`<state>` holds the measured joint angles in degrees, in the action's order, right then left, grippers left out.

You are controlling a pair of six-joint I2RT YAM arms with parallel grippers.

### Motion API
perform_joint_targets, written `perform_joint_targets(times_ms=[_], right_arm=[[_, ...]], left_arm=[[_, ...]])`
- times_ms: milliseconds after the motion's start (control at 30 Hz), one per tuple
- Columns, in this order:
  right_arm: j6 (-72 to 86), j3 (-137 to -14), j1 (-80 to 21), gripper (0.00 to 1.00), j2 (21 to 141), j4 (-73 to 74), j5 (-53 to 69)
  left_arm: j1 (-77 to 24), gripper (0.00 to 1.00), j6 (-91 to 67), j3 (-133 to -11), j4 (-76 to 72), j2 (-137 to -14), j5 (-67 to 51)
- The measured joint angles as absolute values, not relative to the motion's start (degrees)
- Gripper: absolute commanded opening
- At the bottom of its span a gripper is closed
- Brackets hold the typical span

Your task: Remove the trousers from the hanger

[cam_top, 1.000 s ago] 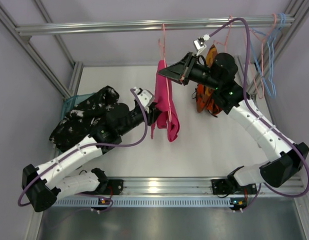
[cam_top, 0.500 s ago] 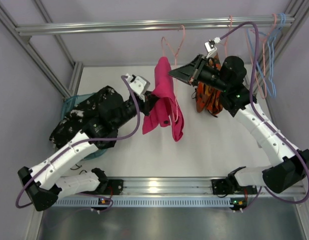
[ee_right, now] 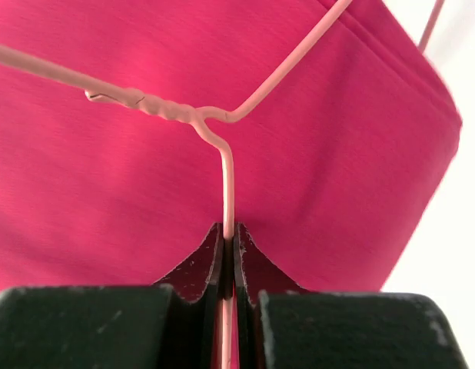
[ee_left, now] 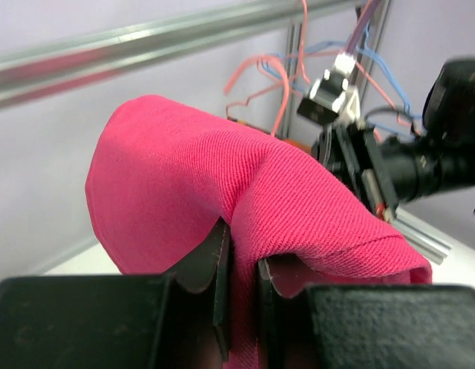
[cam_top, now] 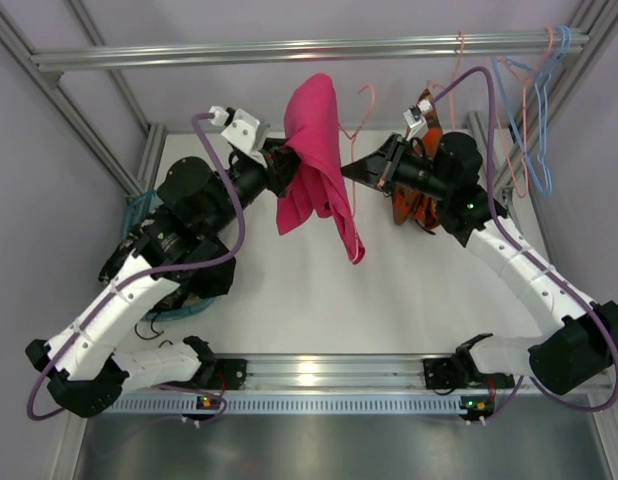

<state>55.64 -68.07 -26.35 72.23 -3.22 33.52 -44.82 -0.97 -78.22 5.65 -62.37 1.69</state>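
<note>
My left gripper needs to let go of the magenta-pink trousers on top of the black garment in the teal basket (cam_top: 175, 255).
The magenta-pink trousers (cam_top: 314, 150) hang lifted high over the table's middle, folded over my left gripper (cam_top: 281, 165), which is shut on the cloth (ee_left: 245, 207). My right gripper (cam_top: 359, 168) is shut on the thin pink wire hanger (ee_right: 226, 192) beside the trousers, with the pink cloth (ee_right: 145, 177) right behind the wire. The hanger's hook (cam_top: 367, 100) is off the rail. The orange-red patterned trousers (cam_top: 417, 205) hang behind my right arm, mostly hidden.
A black garment with white marks (cam_top: 139, 250) lies in a teal basket (cam_top: 139, 205) at the left, under my left arm. Blue and pink empty hangers (cam_top: 534, 100) hang on the top rail (cam_top: 189, 52) at the far right.
My left gripper has raised the pink trousers up and to the left. My right gripper has drawn the hanger to the right and down, off the rail, so the cloth is sliding off it.
</note>
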Motion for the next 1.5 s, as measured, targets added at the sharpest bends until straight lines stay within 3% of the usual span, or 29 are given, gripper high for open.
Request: perform_joint_targets(times_ms=[367, 667, 1067, 1500], right_arm=[[52.6, -64.1, -26.0, 0.0, 71.6, -0.6, 33.4], [50.0, -64.1, -26.0, 0.0, 69.1, 0.1, 35.3], [45.7, -64.1, -26.0, 0.0, 66.5, 5.2, 39.3], [43.9, -64.2, -26.1, 0.0, 63.0, 8.2, 40.9]], left_arm=[[-39.6, 0.0, -1.4, -88.3, 5.0, -62.8, 2.4], [-22.1, 0.0, -5.6, -87.4, 8.5, -55.7, 2.2], [4.6, 0.0, -1.7, -80.0, 16.8, -29.1, 9.5], [8.6, 0.0, 13.7, -63.6, 33.6, -14.6, 17.8]])
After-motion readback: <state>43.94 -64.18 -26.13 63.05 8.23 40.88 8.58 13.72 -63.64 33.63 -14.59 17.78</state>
